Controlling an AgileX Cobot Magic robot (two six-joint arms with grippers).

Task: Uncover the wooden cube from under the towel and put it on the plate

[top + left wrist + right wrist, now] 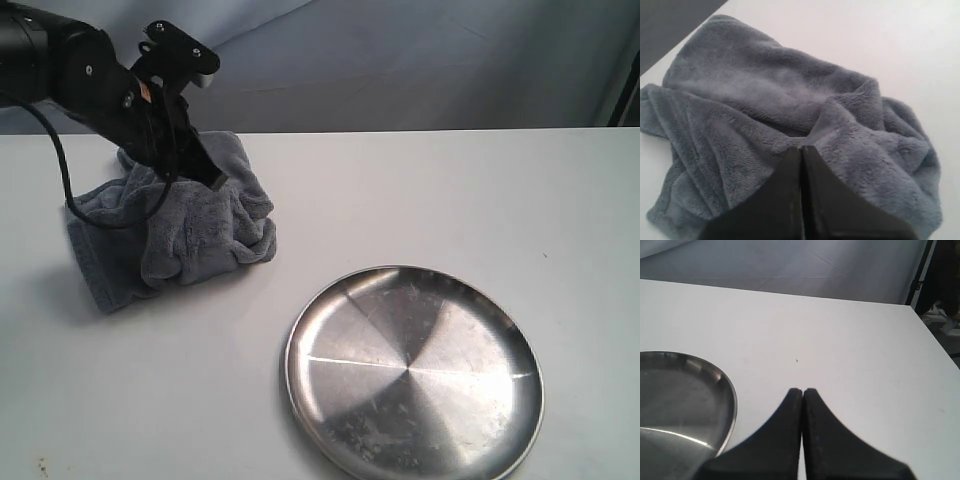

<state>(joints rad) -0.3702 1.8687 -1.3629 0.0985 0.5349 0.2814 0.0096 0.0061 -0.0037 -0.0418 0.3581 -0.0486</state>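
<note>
The robot's left gripper is shut above the towel, which still lies in its heap, so it should draw back, open and take the towel's fold nearer the robot's arm (pixel 172 217).
The dark grey towel (pixel 185 225) lies bunched in a heap at the left of the white table. My left gripper (pixel 213 181) hovers above its top, jaws pressed together on nothing, with the towel (pixel 790 95) lying loose below the tips. The wooden cube is hidden. The round silver plate (pixel 414 372) rests empty at the front right, well apart from the towel. In the right wrist view my right gripper (pixel 803 390) is shut on nothing above bare table, beside the plate (pixel 680 405); it does not show in the exterior view.
The white table (pixel 420 200) ends at a back edge in front of a grey backdrop. Its right edge (pixel 935 340) shows in the right wrist view, with dark stands beyond it.
</note>
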